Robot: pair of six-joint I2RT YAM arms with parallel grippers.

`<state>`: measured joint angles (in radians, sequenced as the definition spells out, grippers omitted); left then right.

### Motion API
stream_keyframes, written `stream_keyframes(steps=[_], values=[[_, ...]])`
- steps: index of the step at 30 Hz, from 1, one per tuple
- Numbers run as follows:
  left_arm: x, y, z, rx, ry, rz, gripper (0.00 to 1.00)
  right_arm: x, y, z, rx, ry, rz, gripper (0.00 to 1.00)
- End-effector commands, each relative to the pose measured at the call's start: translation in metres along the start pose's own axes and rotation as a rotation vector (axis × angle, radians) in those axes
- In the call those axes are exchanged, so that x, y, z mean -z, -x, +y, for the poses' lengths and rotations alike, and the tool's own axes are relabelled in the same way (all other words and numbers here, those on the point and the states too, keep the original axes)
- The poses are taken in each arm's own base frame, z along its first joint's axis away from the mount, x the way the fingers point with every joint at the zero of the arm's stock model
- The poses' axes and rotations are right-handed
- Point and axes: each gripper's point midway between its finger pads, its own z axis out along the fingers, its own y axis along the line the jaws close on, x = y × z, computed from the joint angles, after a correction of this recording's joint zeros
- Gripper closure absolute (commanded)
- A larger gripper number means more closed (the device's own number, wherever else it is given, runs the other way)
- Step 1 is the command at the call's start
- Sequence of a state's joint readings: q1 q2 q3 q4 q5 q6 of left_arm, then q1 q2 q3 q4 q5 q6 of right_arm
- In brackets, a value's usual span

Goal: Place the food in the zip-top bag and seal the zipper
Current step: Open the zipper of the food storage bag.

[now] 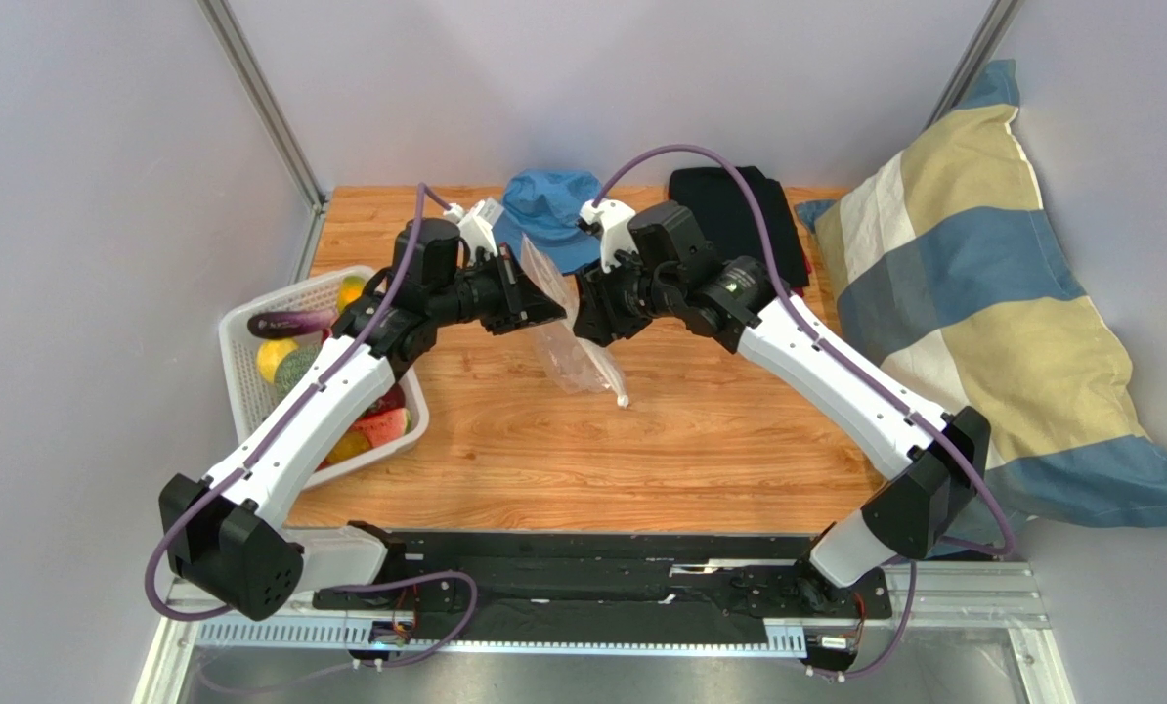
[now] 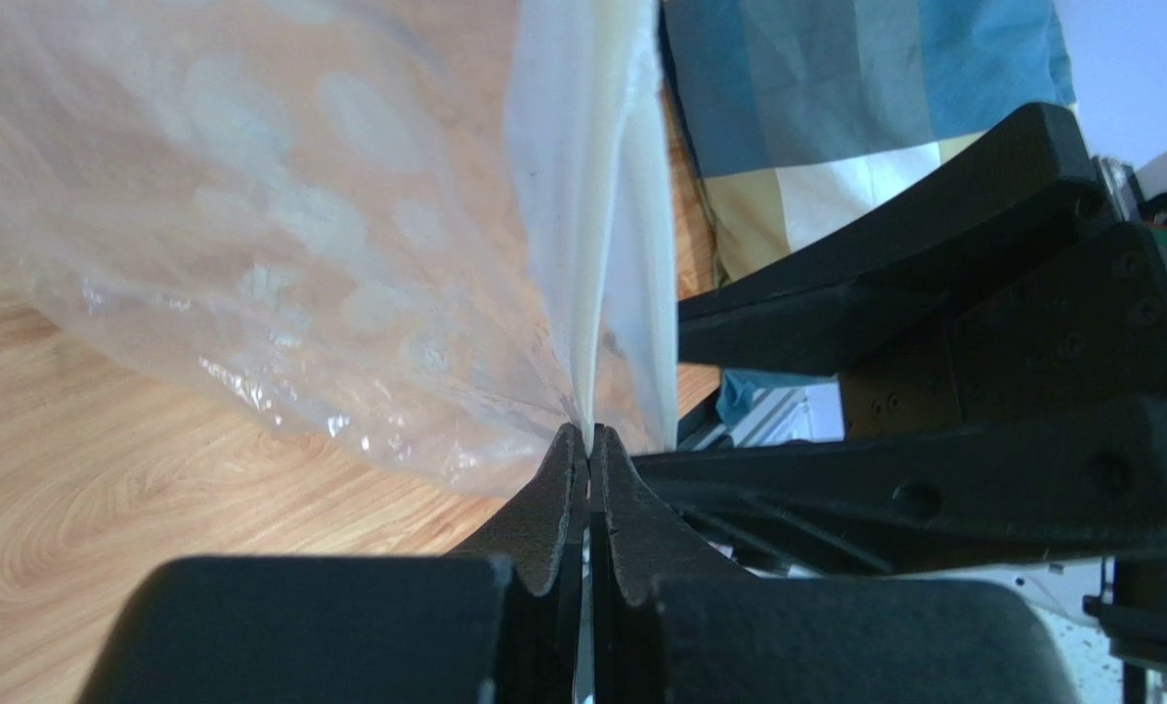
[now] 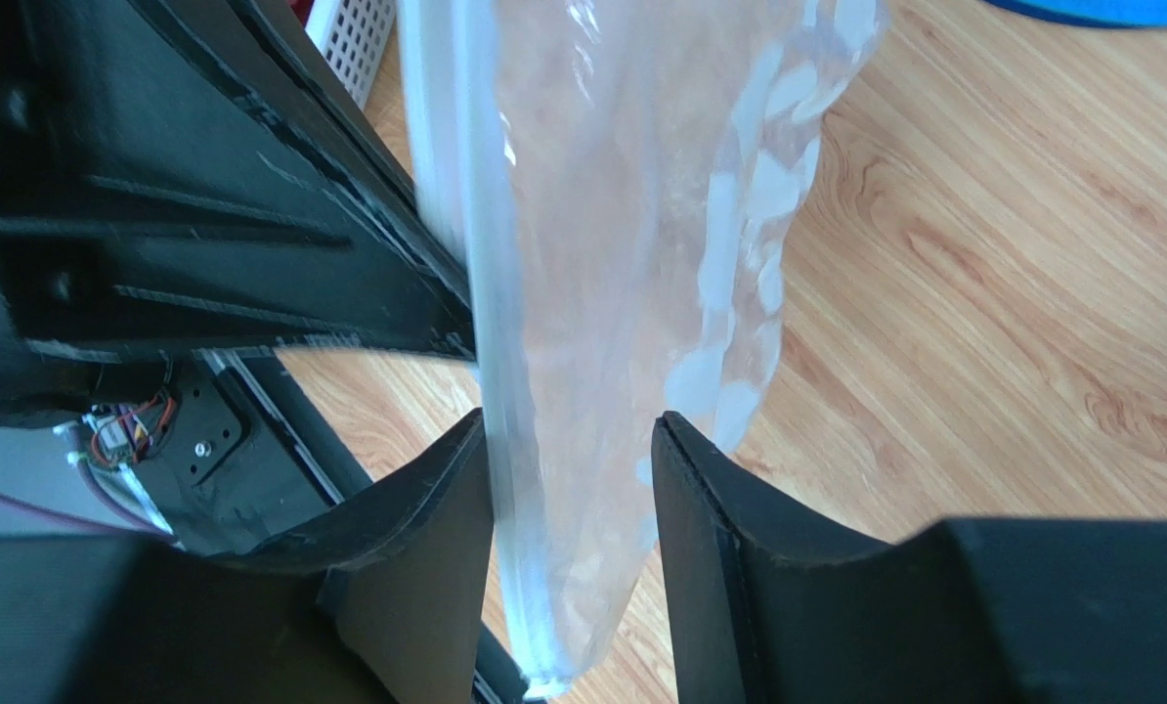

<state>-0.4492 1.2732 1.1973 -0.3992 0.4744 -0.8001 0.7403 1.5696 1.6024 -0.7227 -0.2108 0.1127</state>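
Next, my right gripper pinches only the nearer zipper strip [image 3: 509, 440] and pulls it away from my left gripper before adding food, as the zip-top bag's opening is this narrow.
The zip-top bag [image 1: 571, 346], clear with white dots, hangs above the table between both grippers. My left gripper [image 1: 543, 299] is shut on its upper edge; in the left wrist view the jaws [image 2: 590, 440] pinch the film beside the pale zipper [image 2: 582, 176]. My right gripper [image 1: 585, 314] straddles the bag [image 3: 648, 220]. Its jaws stand apart, the zipper strip [image 3: 465, 220] running down along the left finger [image 3: 428, 514]. The bag looks empty. The food [image 1: 289, 360] lies in the white mesh basket [image 1: 240, 335] at the left.
A blue hat [image 1: 553, 206] and a black cloth [image 1: 736, 206] lie at the table's back edge. A striped pillow [image 1: 971, 308] leans at the right. The basket sits under my left forearm.
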Motion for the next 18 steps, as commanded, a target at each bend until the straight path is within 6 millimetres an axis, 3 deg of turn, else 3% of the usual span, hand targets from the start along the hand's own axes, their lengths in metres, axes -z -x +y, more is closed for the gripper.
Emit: stream_keyframes(steps=[1,8,13,14,15,16,17,18], values=[[0.015,-0.009,-0.008,-0.067,-0.032,0.018,1.0,0.024,0.015,-0.008,0.0,0.0,-0.076,0.55],[0.013,-0.016,-0.009,-0.081,-0.055,0.062,1.0,0.022,0.024,0.0,-0.051,0.12,-0.094,0.58],[0.02,-0.019,-0.009,-0.113,-0.048,0.069,1.0,0.024,0.034,-0.02,-0.026,0.029,-0.142,0.57],[0.024,-0.019,-0.01,-0.136,-0.049,0.069,1.0,0.023,0.03,-0.024,-0.033,0.004,-0.128,0.59],[0.027,-0.02,-0.01,-0.142,-0.046,0.072,1.0,0.022,0.028,-0.03,-0.037,-0.024,-0.118,0.7],[0.029,-0.02,-0.012,-0.148,-0.054,0.071,1.0,0.021,0.024,-0.03,-0.041,-0.024,-0.096,0.73],[0.032,-0.02,-0.014,-0.15,-0.058,0.067,1.0,0.02,0.022,-0.03,-0.049,-0.019,-0.086,0.71],[0.034,-0.021,-0.015,-0.15,-0.062,0.066,1.0,0.02,0.019,-0.027,-0.051,-0.005,-0.078,0.59]])
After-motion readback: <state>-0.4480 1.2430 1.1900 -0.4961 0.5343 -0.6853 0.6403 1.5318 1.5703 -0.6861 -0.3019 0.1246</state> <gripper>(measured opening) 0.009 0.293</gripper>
